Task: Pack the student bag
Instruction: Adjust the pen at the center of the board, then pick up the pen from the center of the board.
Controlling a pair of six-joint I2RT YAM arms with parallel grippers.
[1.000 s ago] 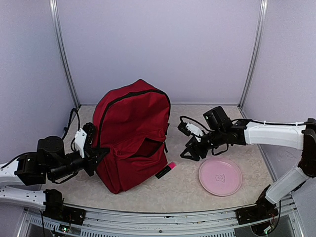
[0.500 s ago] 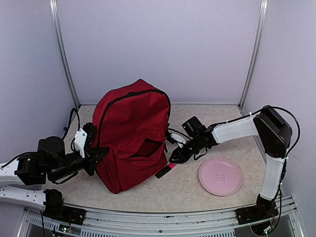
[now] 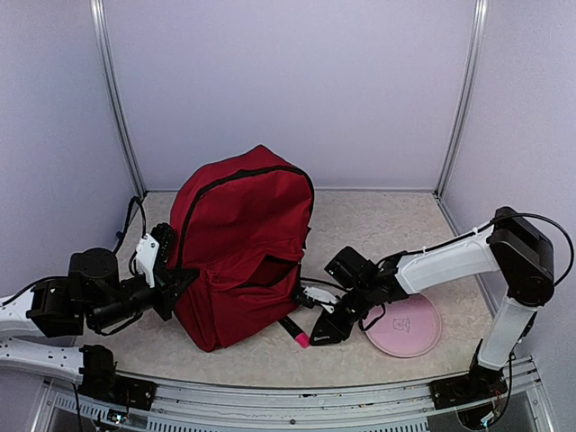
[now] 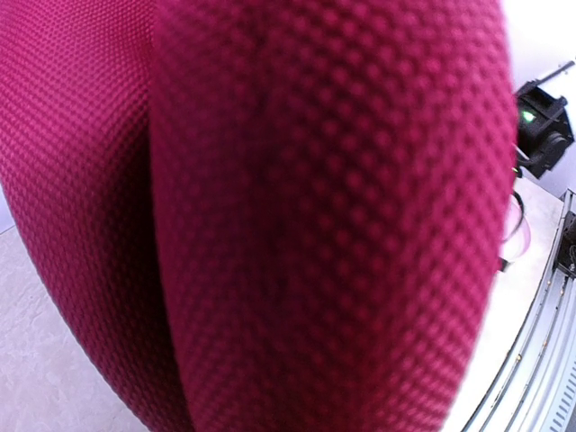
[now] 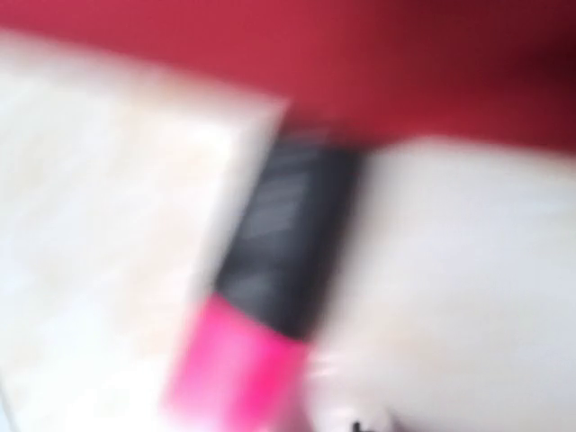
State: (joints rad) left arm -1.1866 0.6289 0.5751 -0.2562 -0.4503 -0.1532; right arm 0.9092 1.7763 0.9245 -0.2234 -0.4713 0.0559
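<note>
The marker is slanted, black end against the bag, so next I open my right gripper and take the marker's pink end [image 3: 303,340] in line before packing it.
The student bag [image 3: 238,243], a large dark red backpack, stands upright left of the middle of the table. My left gripper [image 3: 176,286] is pressed against the bag's lower left side. Its fingertips are hidden, and red fabric [image 4: 270,216] fills the left wrist view. A black marker with a pink cap [image 3: 293,329] lies low at the bag's front right corner. My right gripper [image 3: 317,337] sits at the marker's pink end and is partly open. The right wrist view is blurred and shows the marker [image 5: 279,243] close up below the bag [image 5: 360,54].
A pink plate [image 3: 405,326] lies flat on the table, just right of my right gripper and partly under the right forearm. The metal rail [image 3: 297,396] runs along the near edge. Pale walls close the back and both sides.
My right arm swung down and left, from beside the bag's pocket to the table in front of the bag. Its jaws narrowed. The marker shifted toward the near edge and turned. The left arm stayed still.
</note>
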